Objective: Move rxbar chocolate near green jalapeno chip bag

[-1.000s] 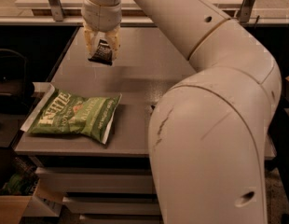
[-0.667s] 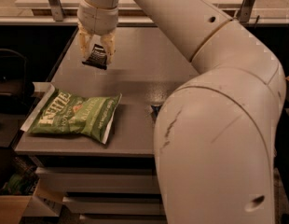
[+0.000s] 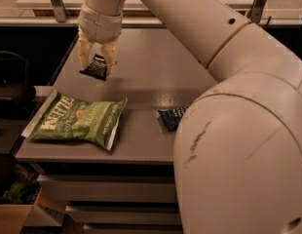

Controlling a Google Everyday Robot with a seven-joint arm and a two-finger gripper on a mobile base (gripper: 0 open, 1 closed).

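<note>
The robot's gripper will release the rxbar chocolate on the grey table (image 3: pixel 96 84) just behind the green jalapeno chip bag.
The green jalapeno chip bag (image 3: pixel 75 121) lies flat at the front left of the grey table (image 3: pixel 156 72), partly over the left edge. My gripper (image 3: pixel 96 65) hangs above the table's left side, behind the bag, and is shut on the rxbar chocolate (image 3: pixel 95 68), a small black-brown wrapper held between the fingers above the tabletop. The bar hangs clear of the bag, a short way behind it.
A dark blue packet (image 3: pixel 170 117) lies on the table right of the bag, partly hidden by my arm (image 3: pixel 238 130), which fills the right side. Drawers sit under the table front. A cardboard box (image 3: pixel 14 213) stands on the floor at lower left.
My gripper has carried the rxbar leftward and toward the front, closer to the chip bag. The bag and the blue packet have not moved.
</note>
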